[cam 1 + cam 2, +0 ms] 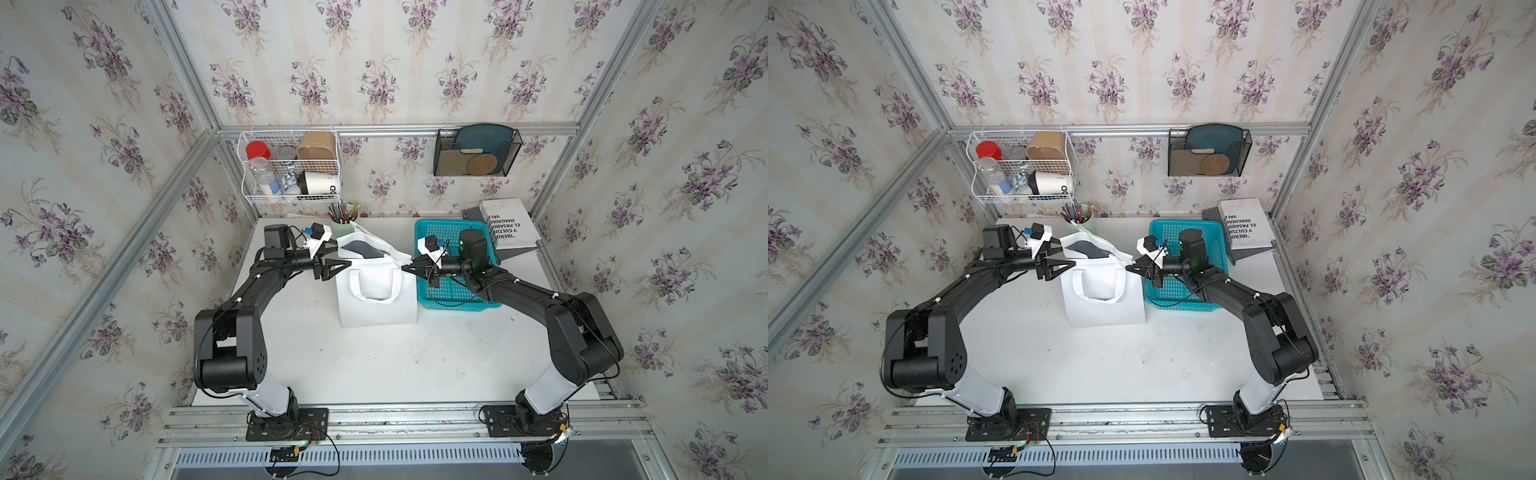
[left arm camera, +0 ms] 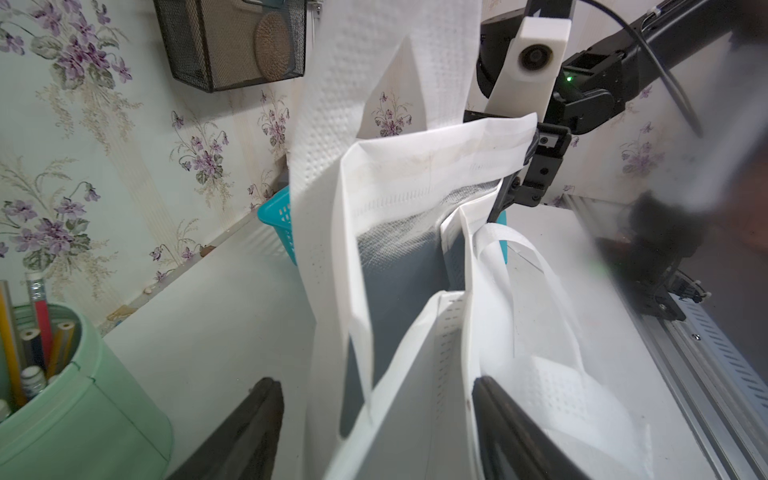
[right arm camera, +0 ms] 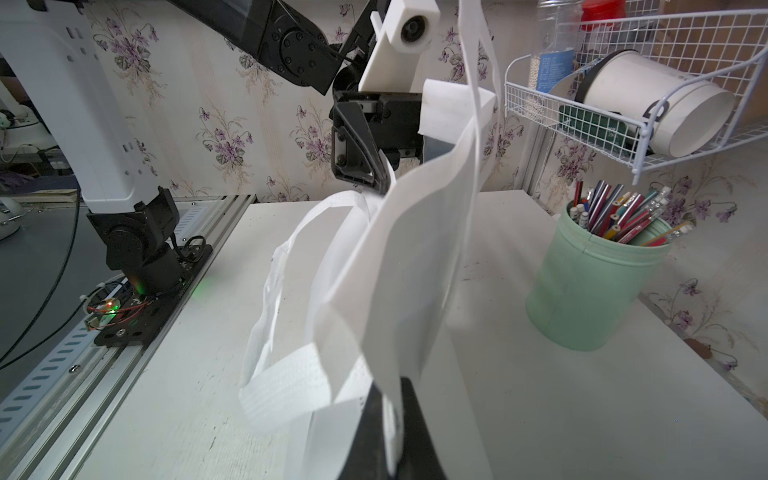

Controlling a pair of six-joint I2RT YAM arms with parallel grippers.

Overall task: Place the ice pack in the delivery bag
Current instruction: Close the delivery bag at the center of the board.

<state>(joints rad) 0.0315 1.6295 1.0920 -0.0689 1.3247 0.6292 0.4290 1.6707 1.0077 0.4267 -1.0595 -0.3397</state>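
Note:
The delivery bag's opening is wide open toward the pencil cup. My left gripper will pinch the bag's loose side (image 2: 408,408) and pull it back toward my base to flatten the opening.
The delivery bag (image 1: 376,309) (image 1: 1104,309) stands upright mid-table, white, with a strap handle hanging down its front and grey lining showing at its mouth. My left gripper (image 1: 338,259) (image 2: 376,386) is open at the bag's left rim, and the bag's side wall (image 2: 399,166) runs between its spread fingers. My right gripper (image 1: 404,268) (image 3: 388,399) is shut on the bag's right rim, pinching the white fabric (image 3: 415,257). Both grippers face each other across the bag's mouth. The ice pack is not in view.
A turquoise basket (image 1: 457,306) sits right of the bag, under my right arm. A green pencil cup (image 1: 345,226) (image 3: 594,291) stands just behind the bag. A white book (image 1: 509,224) lies at the back right. A wire rack (image 1: 291,166) and a black mesh holder (image 1: 476,151) hang on the wall.

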